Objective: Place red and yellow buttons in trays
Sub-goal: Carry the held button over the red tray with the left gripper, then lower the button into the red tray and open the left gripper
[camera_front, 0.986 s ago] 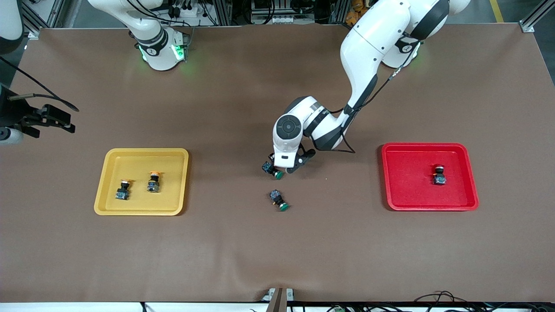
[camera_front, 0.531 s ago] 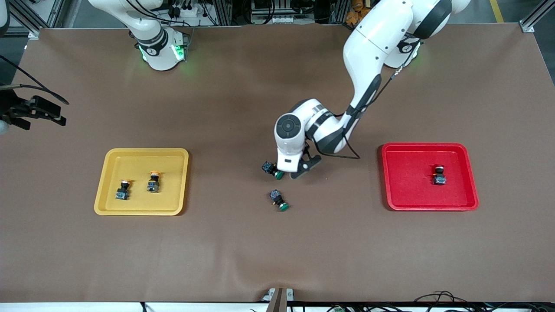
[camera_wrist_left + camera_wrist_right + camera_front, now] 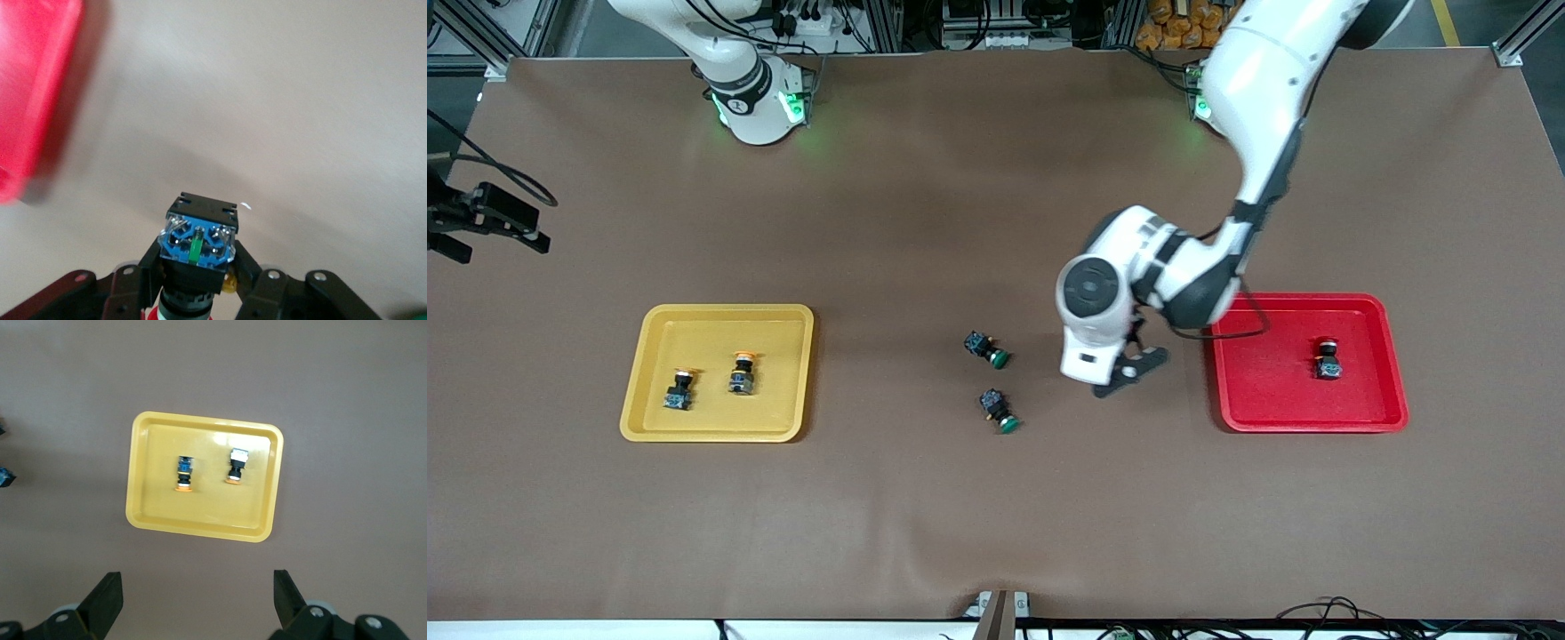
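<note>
Next, my left gripper releases its red button beside the other red button (image 3: 1275,358), toward the red tray's edge nearest the middle of the table.
My left gripper (image 3: 198,259) is shut on a red button (image 3: 198,241), blue-and-black body up and a bit of red cap showing below the fingers. In the front view that gripper (image 3: 1117,377) hangs over bare table just beside the red tray (image 3: 1272,391); the hand hides the held button there. Another red button (image 3: 1327,359) lies in the red tray, whose edge (image 3: 32,100) shows in the left wrist view. Two yellow buttons (image 3: 679,389) (image 3: 742,372) lie in the yellow tray (image 3: 720,313). My right gripper (image 3: 197,600) waits open and high, over the right arm's end of the table (image 3: 491,218).
Two green-capped buttons (image 3: 987,348) (image 3: 999,410) lie on the brown mat mid-table, between the trays. The right wrist view looks down on the yellow tray (image 3: 200,520) with its two yellow buttons (image 3: 184,474) (image 3: 237,466).
My left gripper closed on the red button beside the farther green one, then carried it toward the red tray. The right hand drifted up along the table's end.
</note>
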You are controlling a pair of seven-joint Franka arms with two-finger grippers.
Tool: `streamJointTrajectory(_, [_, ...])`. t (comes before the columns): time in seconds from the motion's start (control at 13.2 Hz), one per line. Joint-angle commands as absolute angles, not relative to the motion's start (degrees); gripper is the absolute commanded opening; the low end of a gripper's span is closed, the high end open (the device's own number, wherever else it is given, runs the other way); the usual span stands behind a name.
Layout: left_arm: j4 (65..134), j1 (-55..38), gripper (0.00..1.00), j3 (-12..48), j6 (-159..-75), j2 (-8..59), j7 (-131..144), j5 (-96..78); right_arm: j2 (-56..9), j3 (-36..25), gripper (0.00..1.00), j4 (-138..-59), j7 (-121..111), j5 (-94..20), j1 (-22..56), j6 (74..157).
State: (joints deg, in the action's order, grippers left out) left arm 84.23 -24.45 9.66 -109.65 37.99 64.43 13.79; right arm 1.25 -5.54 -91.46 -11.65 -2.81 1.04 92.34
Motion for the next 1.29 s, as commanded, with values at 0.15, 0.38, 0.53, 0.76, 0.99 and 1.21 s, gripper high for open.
streamJointTrajectory(0.15, [91.0, -15.6, 0.0, 10.6, -107.6, 30.9, 49.1, 14.2, 1.9, -5.2, 1.0, -90.7, -11.1, -2.0, 1.0, 90.9])
streamJointTrajectory(0.38, [93.3, -10.7, 0.0, 10.6, -107.7, 28.6, 39.8, 14.2, 1.8, -5.3, 1.0, -89.2, -11.4, -1.2, 0.7, 91.1])
streamJointTrajectory(0.53, [94.7, -6.8, 0.0, 10.7, -107.8, 27.9, 32.8, 14.2, 1.3, -5.4, 1.0, -89.0, -11.3, -0.9, -0.2, 91.1])
streamJointTrajectory(0.76, [97.6, -2.6, 0.0, 10.7, -109.8, 27.8, 26.7, 14.2, 0.5, -5.2, 1.0, -89.4, -11.2, -0.9, 0.5, 90.9])
streamJointTrajectory(0.99, [102.2, 3.5, 0.0, 10.8, -116.2, 28.5, 19.6, 14.2, -1.5, -5.1, 1.0, -92.3, -11.3, -0.2, 2.8, 92.7])
streamJointTrajectory(1.21, [107.6, 4.7, 0.0, 10.8, -124.4, 29.9, 19.5, 14.1, 0.7, -5.3, 1.0, -98.4, -11.6, -0.2, 2.5, 100.0])
